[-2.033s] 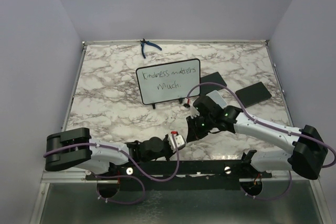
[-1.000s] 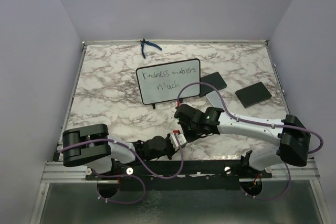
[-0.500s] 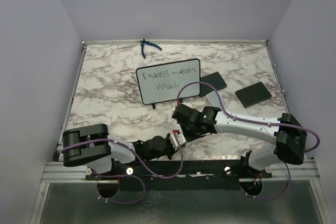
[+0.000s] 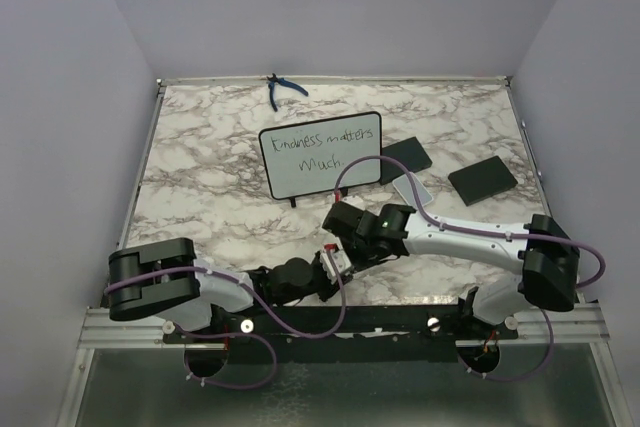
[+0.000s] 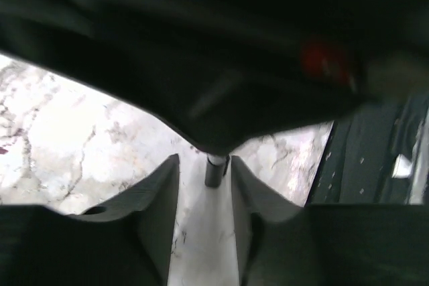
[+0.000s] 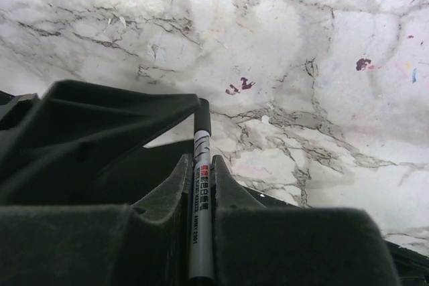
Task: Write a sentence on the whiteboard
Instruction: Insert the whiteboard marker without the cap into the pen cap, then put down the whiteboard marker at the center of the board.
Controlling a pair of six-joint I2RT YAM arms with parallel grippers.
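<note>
The robot's right gripper needs to release the silver marker on the marble [image 4: 398, 235] in front of the pale grey eraser block.
The whiteboard [image 4: 320, 155] stands at the table's middle back, with the sentence [image 4: 318, 151] on it in two black lines. My right gripper [image 4: 345, 240] is in front of the board, shut on a silver marker [image 6: 202, 199] that sticks out past its fingertips [image 6: 182, 165]. The marker's black end [image 6: 202, 117] points down at my left gripper [image 4: 334, 263]. In the left wrist view that black end [image 5: 215, 171] sits between the left fingertips [image 5: 173, 169], which stand apart with marble showing between them.
Blue pliers [image 4: 280, 89] lie at the back edge. Two flat black pads [image 4: 405, 156] [image 4: 482, 179] and a pale grey eraser block [image 4: 411, 188] lie right of the board. The right arm crosses the front right of the table.
My right gripper has moved left and nearer with the marker, down onto the left gripper's fingertips. The left arm has shifted only slightly.
</note>
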